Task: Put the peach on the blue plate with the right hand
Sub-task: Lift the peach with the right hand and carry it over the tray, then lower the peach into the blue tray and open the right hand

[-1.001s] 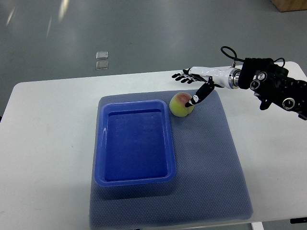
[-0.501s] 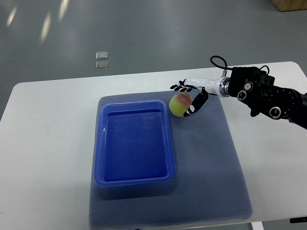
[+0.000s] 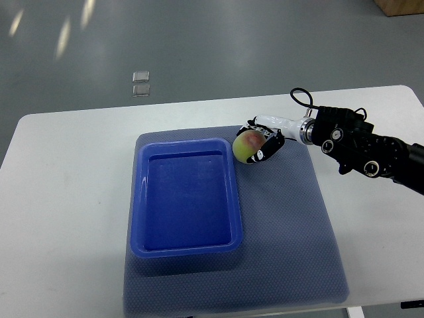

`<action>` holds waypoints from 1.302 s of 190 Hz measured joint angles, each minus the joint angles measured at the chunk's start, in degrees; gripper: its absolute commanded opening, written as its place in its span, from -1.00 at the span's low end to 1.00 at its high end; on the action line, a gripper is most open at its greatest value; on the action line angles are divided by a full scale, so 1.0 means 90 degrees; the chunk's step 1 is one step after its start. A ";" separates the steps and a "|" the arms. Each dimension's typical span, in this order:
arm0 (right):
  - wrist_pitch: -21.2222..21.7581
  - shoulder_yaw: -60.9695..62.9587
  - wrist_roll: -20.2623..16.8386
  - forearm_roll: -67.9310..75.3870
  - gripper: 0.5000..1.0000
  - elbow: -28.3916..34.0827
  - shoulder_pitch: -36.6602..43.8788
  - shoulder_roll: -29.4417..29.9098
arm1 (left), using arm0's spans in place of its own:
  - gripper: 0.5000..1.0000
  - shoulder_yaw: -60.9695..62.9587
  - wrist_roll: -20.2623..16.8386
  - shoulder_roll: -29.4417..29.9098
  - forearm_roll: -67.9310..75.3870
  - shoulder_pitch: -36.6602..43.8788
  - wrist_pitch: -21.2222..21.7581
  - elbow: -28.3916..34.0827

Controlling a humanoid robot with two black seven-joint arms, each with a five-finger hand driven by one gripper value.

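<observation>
Next, the right gripper releases the peach just past the middle of the blue plate (image 3: 168,199), toward its outer long side.
A yellow-green peach (image 3: 246,146) with a red patch sits on the grey mat just right of the blue plate's far right corner. The blue plate (image 3: 186,195), a deep rectangular tray, lies empty on the mat's left half. My right hand (image 3: 264,141) comes in from the right edge and its black fingers are curled around the peach's right and far sides, thumb at the near side. The peach still rests on the mat. The left arm does not show.
The grey mat (image 3: 291,225) covers the middle of a white table (image 3: 66,199). Two small clear squares (image 3: 140,83) lie on the grey floor beyond the table. A brown box corner (image 3: 401,6) shows at the top right.
My right hand has moved left and closed: one second ago its fingers were spread behind the peach with only the thumb near it, now they wrap the peach. The peach has barely shifted.
</observation>
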 measured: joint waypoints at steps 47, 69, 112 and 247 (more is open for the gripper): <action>0.0847 0.0077 0.0000 0.0698 -1.00 0.1237 0.0764 -0.1147 | 1.00 0.0000 0.0000 0.0000 0.0000 0.0000 0.0004 0.0000; 0.1264 0.0035 0.0001 0.1115 -1.00 0.1856 0.1116 -0.1653 | 1.00 0.0000 0.0001 0.0000 0.0000 0.0001 0.0004 0.0000; 0.0987 -0.0021 0.0067 0.1305 -1.00 0.2122 0.1257 -0.1278 | 1.00 0.0000 0.0001 0.0000 0.0008 0.0001 -0.0006 -0.0003; 0.0235 -0.1264 0.0087 0.0867 0.48 0.0814 0.0621 0.1529 | 1.00 0.0000 0.0000 0.0000 -0.0010 0.0000 -0.0007 0.0049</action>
